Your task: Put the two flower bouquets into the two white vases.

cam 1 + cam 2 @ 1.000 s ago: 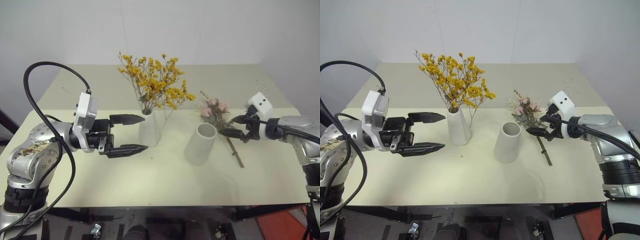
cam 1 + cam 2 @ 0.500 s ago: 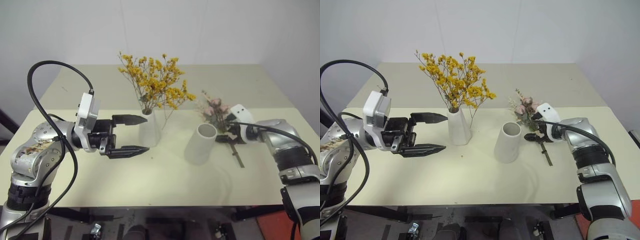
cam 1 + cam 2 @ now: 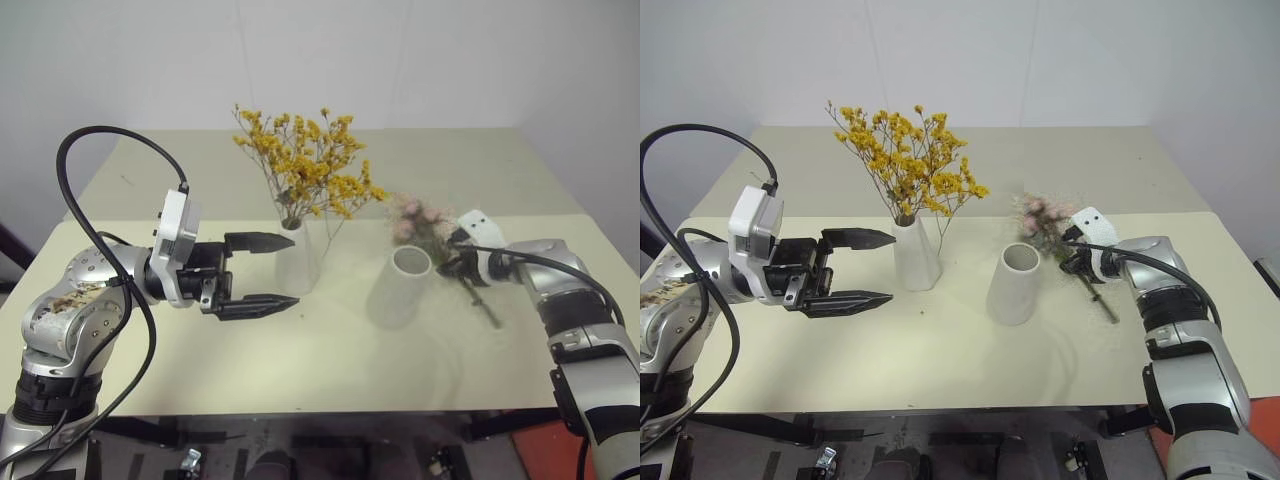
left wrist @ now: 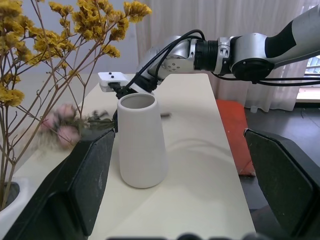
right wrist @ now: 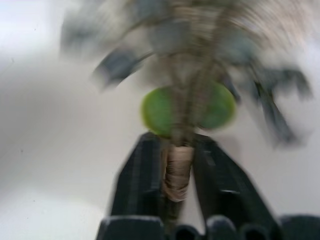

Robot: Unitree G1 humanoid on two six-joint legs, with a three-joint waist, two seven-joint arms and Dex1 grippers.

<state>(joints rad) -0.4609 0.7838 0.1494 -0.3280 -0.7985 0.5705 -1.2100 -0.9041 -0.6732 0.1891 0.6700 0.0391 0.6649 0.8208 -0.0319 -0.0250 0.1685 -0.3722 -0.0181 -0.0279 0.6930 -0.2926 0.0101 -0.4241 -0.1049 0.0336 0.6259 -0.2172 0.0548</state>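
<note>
Next, the right gripper releases the pink rose bouquet inside the opening of the wider white vase (image 3: 411, 262).
The yellow-orange bouquet (image 3: 305, 170) stands in the slim white vase (image 3: 298, 262) at the table's middle. The wider white vase (image 3: 398, 288) stands empty to its right. Just beyond it the pink rose bouquet (image 3: 415, 218) lies low over the table, its stems (image 5: 178, 172) clamped in my right gripper (image 3: 458, 262), which is shut on them. My left gripper (image 3: 292, 268) hovers open to the left of the slim vase, pointing toward it, with nothing between its fingers. The left wrist view shows the wide vase (image 4: 141, 140) with the roses (image 4: 62, 130) behind it.
The cream table (image 3: 320, 350) has bare room in front of both vases and behind them. Its right edge (image 3: 610, 260) lies close beyond my right arm. A white wall rises behind the table.
My right gripper has dropped forward onto the rose stems and shut on them. The bouquet has shifted slightly and looks blurred. The left arm has stayed still.
</note>
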